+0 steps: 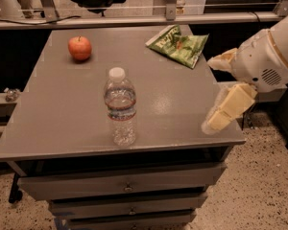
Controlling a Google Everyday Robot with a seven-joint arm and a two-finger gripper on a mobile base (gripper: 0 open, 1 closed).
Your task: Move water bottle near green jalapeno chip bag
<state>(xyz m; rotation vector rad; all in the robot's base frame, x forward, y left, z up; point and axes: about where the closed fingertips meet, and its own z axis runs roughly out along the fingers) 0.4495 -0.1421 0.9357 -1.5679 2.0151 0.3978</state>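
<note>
The robot's gripper should next move to the water bottle and close around its thin label band [121, 105], about halfway up.
The water bottle [120, 107], clear with a white cap and a thin label band, stands upright near the front middle of the grey table [62, 109]. The green jalapeno chip bag [178, 45] lies flat at the table's back right corner. My gripper [210, 94] comes in from the right on a white arm and hangs at the table's right edge, well to the right of the bottle and in front of the bag. Its two cream fingers [228, 107] are spread apart and hold nothing.
A red apple [80, 48] sits at the back left of the table. The table has drawers [127, 186] below its front edge. A rail and a dark chair base stand behind the table. Speckled floor lies to the right.
</note>
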